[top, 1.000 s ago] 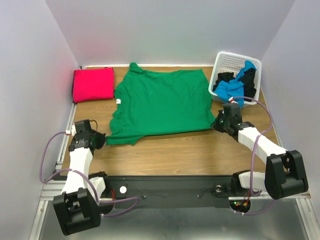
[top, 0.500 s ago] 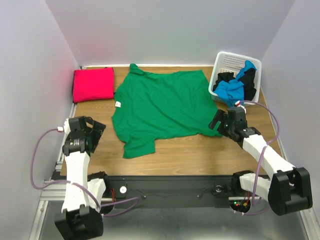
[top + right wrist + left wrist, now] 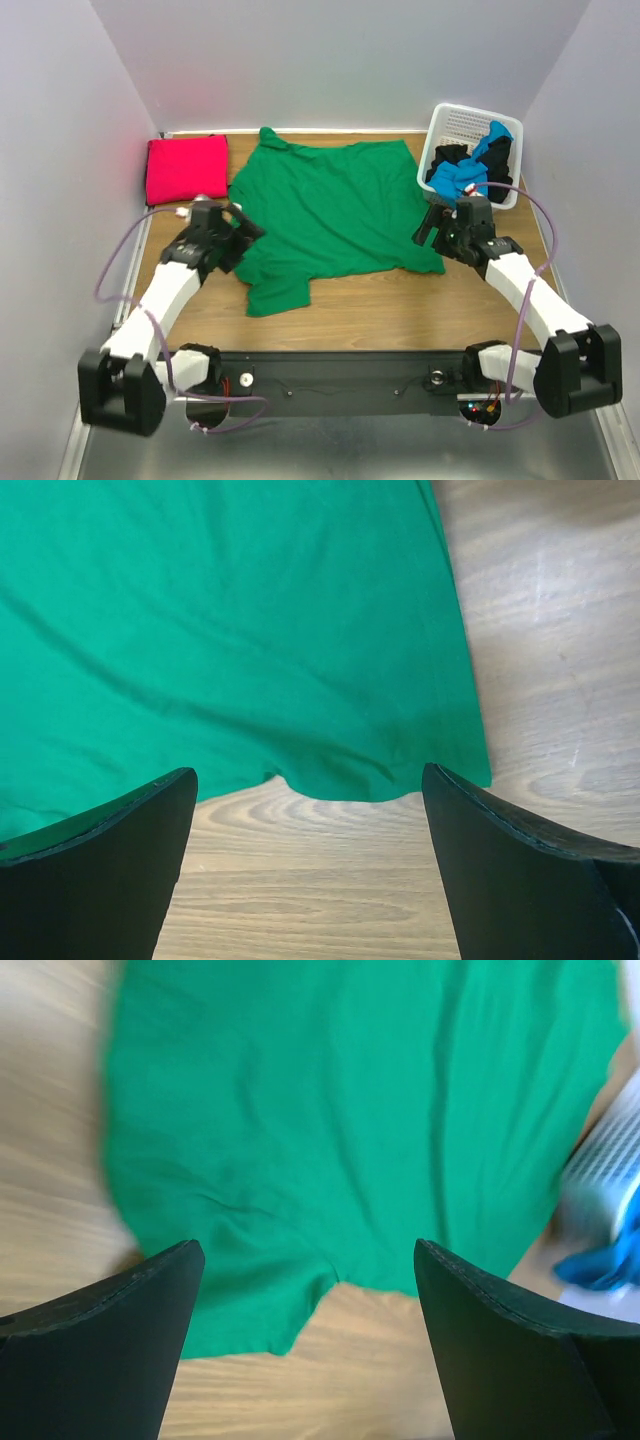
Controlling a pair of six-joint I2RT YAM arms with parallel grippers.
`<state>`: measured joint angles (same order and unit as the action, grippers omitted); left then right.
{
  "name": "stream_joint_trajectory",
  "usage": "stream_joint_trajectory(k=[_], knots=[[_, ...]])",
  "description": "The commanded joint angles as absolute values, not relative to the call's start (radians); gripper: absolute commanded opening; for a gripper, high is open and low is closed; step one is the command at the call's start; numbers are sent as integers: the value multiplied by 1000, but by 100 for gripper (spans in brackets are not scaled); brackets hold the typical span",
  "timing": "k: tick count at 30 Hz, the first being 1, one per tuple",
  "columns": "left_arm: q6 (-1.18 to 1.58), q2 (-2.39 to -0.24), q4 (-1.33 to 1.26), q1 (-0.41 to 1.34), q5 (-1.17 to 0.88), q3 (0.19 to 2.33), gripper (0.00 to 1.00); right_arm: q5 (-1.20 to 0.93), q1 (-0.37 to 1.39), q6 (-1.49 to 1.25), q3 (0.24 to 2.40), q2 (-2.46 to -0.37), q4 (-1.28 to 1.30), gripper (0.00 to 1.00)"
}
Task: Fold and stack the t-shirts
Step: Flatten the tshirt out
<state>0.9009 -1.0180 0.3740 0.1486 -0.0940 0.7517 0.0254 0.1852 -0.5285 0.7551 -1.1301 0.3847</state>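
Note:
Next, I move my left gripper to the sleeve hem's outer corner [image 3: 253, 312] on the green t-shirt, where it sticks out toward the near edge of the table.
A bright green t-shirt [image 3: 330, 210] lies spread flat on the wooden table, with one lower corner hanging out toward the near edge. A folded magenta-red t-shirt [image 3: 186, 168] rests at the back left. Blue [image 3: 465, 180] and black [image 3: 448, 158] t-shirts are bunched in the basket. My left gripper [image 3: 240, 230] hovers open over the green shirt's left edge, and the left wrist view shows the green t-shirt [image 3: 350, 1110] ahead of the left gripper [image 3: 305, 1340]. My right gripper [image 3: 432, 225] hangs open above the shirt's right lower corner. Bare wood lies between the fingers of the right gripper [image 3: 305, 870], with the green t-shirt's hem [image 3: 230, 630] just beyond.
A white lattice basket [image 3: 460, 125] stands at the back right, close to the right arm, and the basket [image 3: 605, 1175] shows blurred at the right of the left wrist view. Grey walls enclose the table on three sides. Bare wood [image 3: 380, 300] runs along the near edge.
Both grippers have gone from shut to open and let go of the green shirt's lower corners. The left arm swung out left, then in to the shirt's left edge. The right gripper rose slightly.

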Motion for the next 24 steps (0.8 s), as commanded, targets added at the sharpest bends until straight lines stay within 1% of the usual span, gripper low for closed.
stream_joint_trajectory(k=[1, 7, 12, 14, 16, 20, 24], knots=[[931, -1130, 293, 325, -72, 799, 99, 5, 198, -543, 769, -1186, 330, 100], [1035, -1181, 196, 504, -72, 635, 99, -31, 201, -538, 738, -1262, 243, 100], [1109, -1160, 177, 580, -8, 537, 99, -40, 207, -542, 697, -1321, 169, 100], [1117, -1167, 163, 583, -8, 516, 99, -38, 207, -538, 687, -1335, 158, 100], [1120, -1203, 173, 583, 44, 506, 99, -32, 207, -537, 667, -1351, 143, 100], [1109, -1239, 256, 584, 41, 496, 99, -29, 207, -534, 618, -1348, 132, 100], [1156, -1149, 352, 589, 21, 439, 99, -18, 207, -543, 557, -1318, 130, 100]])
